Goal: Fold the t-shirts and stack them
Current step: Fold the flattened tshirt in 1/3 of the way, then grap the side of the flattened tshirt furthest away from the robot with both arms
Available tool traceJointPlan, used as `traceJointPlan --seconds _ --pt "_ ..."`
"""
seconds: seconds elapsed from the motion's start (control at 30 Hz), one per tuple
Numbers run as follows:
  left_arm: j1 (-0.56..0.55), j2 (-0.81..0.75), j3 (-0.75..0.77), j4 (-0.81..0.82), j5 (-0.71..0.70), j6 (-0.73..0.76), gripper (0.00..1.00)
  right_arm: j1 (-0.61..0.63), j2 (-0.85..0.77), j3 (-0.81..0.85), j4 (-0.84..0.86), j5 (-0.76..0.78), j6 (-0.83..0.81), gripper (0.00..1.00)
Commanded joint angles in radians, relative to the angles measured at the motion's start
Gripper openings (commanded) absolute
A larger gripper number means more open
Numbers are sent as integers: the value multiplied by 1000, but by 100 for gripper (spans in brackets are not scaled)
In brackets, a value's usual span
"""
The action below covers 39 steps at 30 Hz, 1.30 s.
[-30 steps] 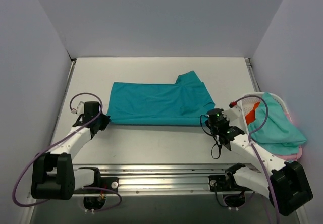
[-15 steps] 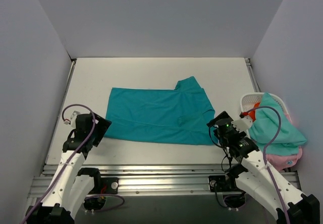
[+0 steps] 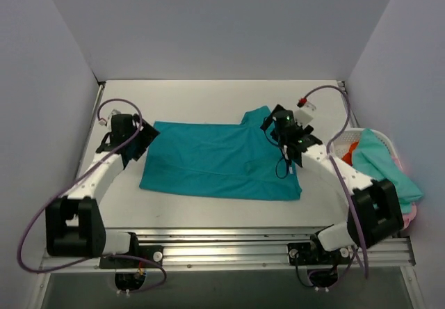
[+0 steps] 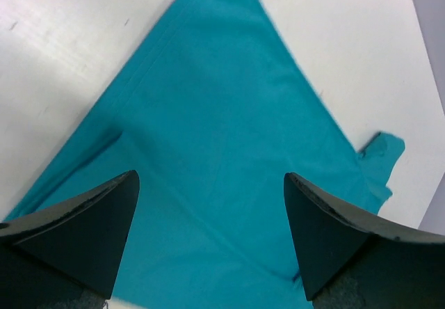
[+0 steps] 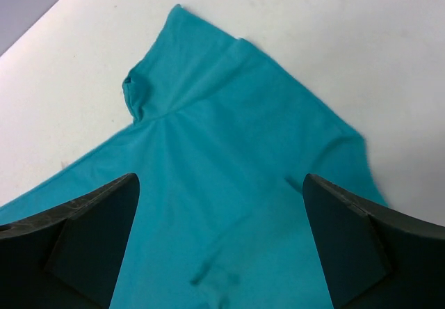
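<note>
My left gripper needs to grab the far corner (image 3: pixel 158 123) of the teal t-shirt, at the end opposite the sleeve that pokes out.
A deep teal t-shirt (image 3: pixel 219 163) lies flat across the middle of the table, with one sleeve (image 3: pixel 259 114) poking out at its far right. My left gripper (image 3: pixel 139 142) hovers over the shirt's far left corner. In the left wrist view that gripper (image 4: pixel 208 232) is open above the teal cloth (image 4: pixel 222 135), with nothing between its fingers (image 4: pixel 76 232). My right gripper (image 3: pixel 274 124) hangs over the far right part, beside the sleeve. It (image 5: pixel 219 246) is open too, with the cloth (image 5: pixel 229 156) and the sleeve (image 5: pixel 149 79) below it.
At the right edge a white lattice basket (image 3: pixel 338 140) holds a pale aqua shirt (image 3: pixel 382 170), an orange-red one (image 3: pixel 350 154) and a pink one (image 3: pixel 410 215). Grey walls close in the table at the back and sides. A metal rail (image 3: pixel 222 250) runs along the front.
Both grippers were shut at the shirt's near corners, drew it toward the front, then opened. Both arms have swung away to its far corners.
</note>
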<state>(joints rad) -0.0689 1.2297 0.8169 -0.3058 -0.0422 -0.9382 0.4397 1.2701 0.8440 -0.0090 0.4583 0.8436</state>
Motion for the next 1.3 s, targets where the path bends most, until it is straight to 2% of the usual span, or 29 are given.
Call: traceJointPlan --seconds 0.0,0.13,0.2,0.3,0.5,0.57,0.83,1.07,1.27 --pt "20 186 137 180 24 88 94 -64 219 163 167 -88 -147 100" --pt "38 397 226 287 102 102 94 -151 527 381 210 -147 -210 100" --pt "44 462 264 289 111 102 95 -168 628 536 178 -142 -251 100" --pt "55 511 280 341 122 111 95 -199 837 671 153 -150 -294 100" --pt "96 586 327 372 153 124 95 -233 1070 953 121 -185 -324 99" --pt "103 599 338 376 160 124 95 -234 1103 1027 96 -193 -325 99" --pt "109 610 352 387 165 121 96 -216 1115 1024 107 -225 -281 99" --pt "113 614 335 396 183 111 96 -180 1034 862 165 -208 -268 98" --pt "113 597 312 402 185 104 96 -171 1003 738 210 -219 -248 89"
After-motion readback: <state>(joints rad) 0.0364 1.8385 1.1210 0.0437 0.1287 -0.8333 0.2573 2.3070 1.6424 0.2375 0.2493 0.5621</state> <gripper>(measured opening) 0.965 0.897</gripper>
